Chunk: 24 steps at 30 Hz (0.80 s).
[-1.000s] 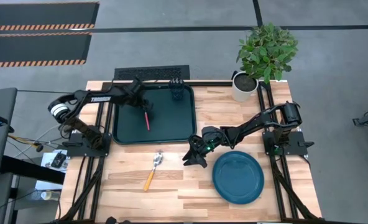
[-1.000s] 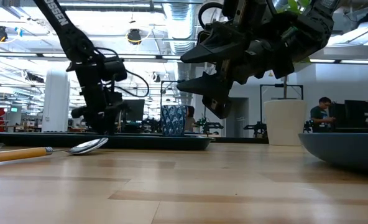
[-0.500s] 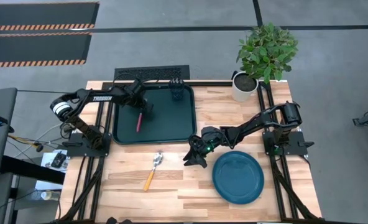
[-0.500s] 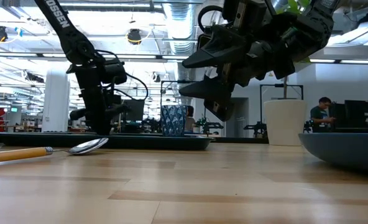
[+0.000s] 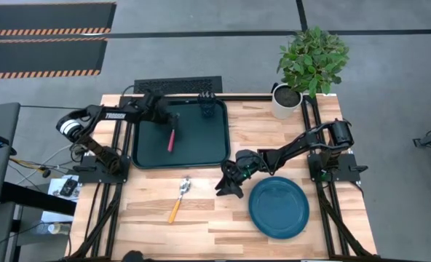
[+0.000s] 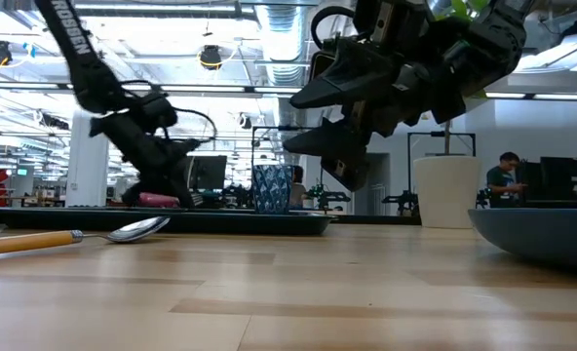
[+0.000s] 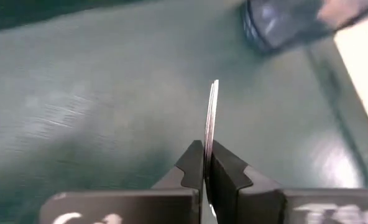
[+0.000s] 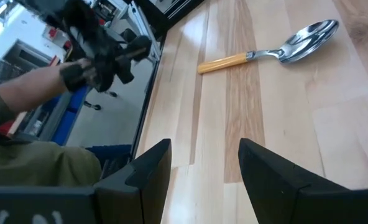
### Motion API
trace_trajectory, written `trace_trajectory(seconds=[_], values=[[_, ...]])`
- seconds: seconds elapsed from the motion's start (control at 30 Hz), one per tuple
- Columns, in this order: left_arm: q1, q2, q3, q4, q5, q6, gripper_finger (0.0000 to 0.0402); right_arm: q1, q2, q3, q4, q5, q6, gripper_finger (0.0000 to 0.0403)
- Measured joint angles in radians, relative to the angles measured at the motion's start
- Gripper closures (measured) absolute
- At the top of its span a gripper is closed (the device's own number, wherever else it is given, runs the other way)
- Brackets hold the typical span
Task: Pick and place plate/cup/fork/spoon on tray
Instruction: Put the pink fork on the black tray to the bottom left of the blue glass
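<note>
The fork's teeth stand edge-on in my left gripper. Next, I open it, take the fork again and turn it to lie flat in the tray (image 5: 156, 136).
The dark green tray (image 5: 201, 142) lies at the far left of the table, with the cup (image 5: 207, 109) standing in its far right corner. Over the tray, my left gripper (image 5: 173, 122) is shut on the fork, whose red handle (image 5: 171, 140) points toward the near edge. The spoon (image 5: 180, 198) lies on the wood near the tray. The blue plate (image 5: 278, 207) rests at the near right. My right gripper (image 5: 228, 185) hovers open between tray and plate, touching nothing. My left gripper pinches the fork's thin metal part (image 7: 211, 112) between its two fingers (image 7: 230, 171); the metal shows edge-on and runs out past the fingertips. The arm slants down from the table's far left. The red handle (image 6: 157, 199) lies about level, low over the tray; whether it touches, I cannot tell.
A white pot with a green plant (image 5: 285, 98) stands at the far right corner. In the right wrist view the spoon (image 8: 271, 53) lies ahead on the wood, and a person's arm (image 8: 22, 130) shows beyond the table's edge. Bare wood lies between spoon and plate.
My left gripper has tipped from upright to a slant over the tray. The fork's red handle has swung toward the table's left edge and back to the right, and it now shows about level in the low view.
</note>
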<state>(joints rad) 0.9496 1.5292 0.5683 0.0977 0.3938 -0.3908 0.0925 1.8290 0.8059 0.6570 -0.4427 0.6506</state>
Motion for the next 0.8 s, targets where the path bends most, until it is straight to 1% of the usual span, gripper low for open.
trace_trajectory(seconds=[0.1, 0.17, 0.23, 0.33, 0.4, 0.53, 0.67, 0.8], values=[[0.045, -0.046, -0.088, 0.129, 0.007, -0.028, 0.0401, 0.002, 0.0, 0.0, 0.0, 0.002, -0.006, 0.0191], [0.067, -0.075, -0.141, 0.188, 0.01, -0.037, 0.0401, 0.002, 0.0, 0.0, -0.002, 0.005, -0.011, 0.0191], [0.067, -0.105, -0.164, 0.207, 0.011, -0.045, 0.0401, 0.001, 0.0, 0.0, 0.0, 0.008, -0.021, 0.0191], [0.049, -0.133, -0.166, 0.192, -0.022, -0.03, 0.0401, -0.003, 0.0, 0.0, 0.002, 0.008, -0.023, 0.0191], [0.033, -0.135, -0.167, 0.168, -0.065, -0.012, 0.0401, -0.004, 0.0, 0.0, 0.001, 0.008, -0.023, 0.0191], [0.0, -0.137, -0.167, 0.151, -0.118, 0.024, 0.0395, -0.002, 0.0, 0.0, 0.002, 0.026, -0.017, 0.0191], [-0.034, -0.137, -0.167, 0.138, -0.189, 0.023, 0.0376, 0.006, 0.0, 0.0, 0.002, 0.029, -0.012, 0.0191], [-0.056, -0.137, -0.167, 0.122, -0.246, 0.024, 0.0345, 0.006, 0.0, 0.0, 0.002, 0.029, -0.007, 0.0191]])
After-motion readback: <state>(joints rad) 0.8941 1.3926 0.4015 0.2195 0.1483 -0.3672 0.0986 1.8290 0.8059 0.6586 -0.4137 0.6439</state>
